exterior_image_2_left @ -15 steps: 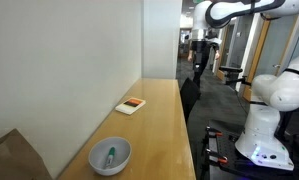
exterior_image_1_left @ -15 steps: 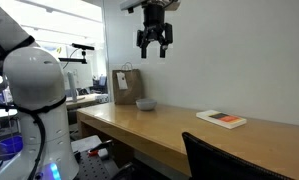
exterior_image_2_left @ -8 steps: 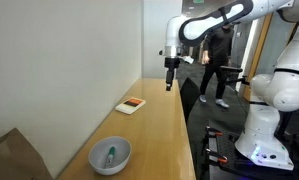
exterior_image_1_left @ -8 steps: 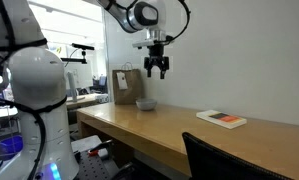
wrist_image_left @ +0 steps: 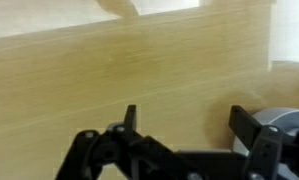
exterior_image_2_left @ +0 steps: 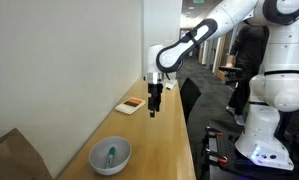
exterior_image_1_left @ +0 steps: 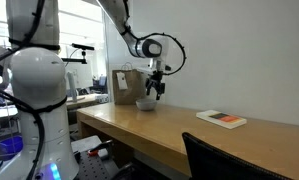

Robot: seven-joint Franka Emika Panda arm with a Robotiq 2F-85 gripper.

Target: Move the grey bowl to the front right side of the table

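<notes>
The grey bowl has a rim (exterior_image_1_left: pixel 155 101) (wrist_image_left: pixel 236 145) on the side facing away from the brown paper bag. My gripper will go there next and close on it.
The grey bowl (exterior_image_2_left: pixel 110 155) sits on the wooden table (exterior_image_2_left: pixel 174 140) near its end, beside a brown paper bag; a small green thing lies inside it. In an exterior view the bowl (exterior_image_1_left: pixel 145 103) is small, just below my gripper (exterior_image_1_left: pixel 154 92). My gripper (exterior_image_2_left: pixel 154 108) hangs open and empty above the table, short of the bowl. In the wrist view the gripper (wrist_image_left: pixel 187 118) has its fingers spread wide over bare wood, and the bowl's rim (wrist_image_left: pixel 285 117) shows at the right edge.
A flat white-and-orange book (exterior_image_2_left: pixel 131 105) lies on the table by the wall, also in an exterior view (exterior_image_1_left: pixel 221 118). A brown paper bag (exterior_image_1_left: pixel 125 86) stands behind the bowl. A dark chair back (exterior_image_1_left: pixel 229 160) stands at the table's front edge.
My arm has come down from high above the table and moved toward the bowl. The gripper stays open. Bowl and book have not moved.
</notes>
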